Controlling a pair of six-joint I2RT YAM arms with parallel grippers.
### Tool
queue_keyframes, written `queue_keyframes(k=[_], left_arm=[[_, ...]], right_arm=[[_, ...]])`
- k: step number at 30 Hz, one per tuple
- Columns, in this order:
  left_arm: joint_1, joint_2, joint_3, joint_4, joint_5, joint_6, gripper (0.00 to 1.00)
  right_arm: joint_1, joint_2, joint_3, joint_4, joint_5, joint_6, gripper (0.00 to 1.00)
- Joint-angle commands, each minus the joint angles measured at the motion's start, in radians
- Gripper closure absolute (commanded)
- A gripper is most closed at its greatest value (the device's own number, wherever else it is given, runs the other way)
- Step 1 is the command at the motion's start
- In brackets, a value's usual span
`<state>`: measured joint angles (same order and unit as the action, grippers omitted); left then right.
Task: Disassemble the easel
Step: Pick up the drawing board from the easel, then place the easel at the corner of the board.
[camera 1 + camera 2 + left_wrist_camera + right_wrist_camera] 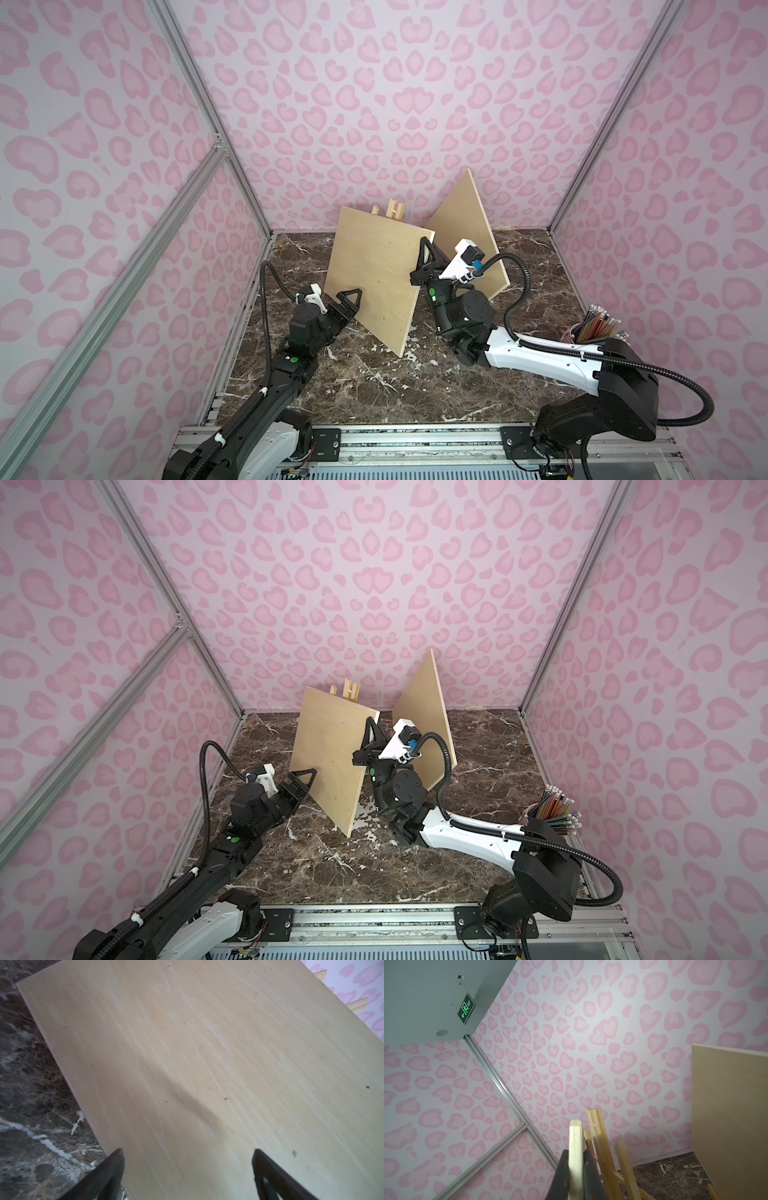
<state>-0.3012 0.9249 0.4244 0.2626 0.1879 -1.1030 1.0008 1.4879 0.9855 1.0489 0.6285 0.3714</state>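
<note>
My left gripper is going to close on the middle of the lower edge (364,325) (102,1146) of the pale plywood board that my right gripper is holding.
A pale plywood board (374,266) stands tilted in front of the easel's stick frame (392,210), whose top shows above it in both top views. My right gripper (424,259) is shut on the board's right edge. In the right wrist view that edge (575,1136) runs up between the black fingers of the right gripper (576,1152), with the easel frame (600,1142) just behind. My left gripper (347,305) is open at the board's lower left edge. Its left wrist view shows the left gripper (188,1151) facing the board's face (207,1053), holding nothing.
A second plywood board (465,224) leans against the back wall to the right, behind my right wrist. A cup of coloured pencils (598,326) stands at the right edge of the dark marble tabletop (374,395). Pink patterned walls close three sides.
</note>
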Motion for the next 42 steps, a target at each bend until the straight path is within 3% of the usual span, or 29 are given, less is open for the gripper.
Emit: queue_keyframes(k=[1, 7, 12, 18, 24, 31, 42], left_arm=[[0.000, -0.024, -0.015, 0.028, 0.003, -0.035, 0.03], [-0.001, -0.240, -0.040, -0.201, -0.069, -0.040, 0.03], [-0.001, -0.317, 0.025, -0.491, -0.064, -0.039, 0.03], [-0.001, -0.352, -0.181, -0.163, 0.036, -0.220, 0.03], [-0.002, -0.403, -0.187, -0.106, 0.039, -0.220, 0.03], [-0.001, -0.331, -0.221, 0.011, 0.081, -0.287, 0.03], [-0.026, -0.342, -0.246, 0.022, 0.076, -0.385, 0.03]], right_arm=[[-0.004, -0.017, -0.008, 0.194, -0.009, 0.099, 1.00], [-0.005, -0.038, -0.012, 0.154, -0.023, 0.101, 1.00], [-0.004, -0.045, -0.016, 0.147, -0.014, 0.116, 1.00], [0.013, -0.037, -0.002, 0.128, -0.001, 0.141, 1.00], [0.033, -0.055, -0.005, 0.117, 0.014, 0.159, 1.00], [0.042, -0.068, -0.009, 0.084, 0.034, 0.216, 1.00], [0.061, -0.061, 0.018, 0.033, 0.071, 0.263, 1.00]])
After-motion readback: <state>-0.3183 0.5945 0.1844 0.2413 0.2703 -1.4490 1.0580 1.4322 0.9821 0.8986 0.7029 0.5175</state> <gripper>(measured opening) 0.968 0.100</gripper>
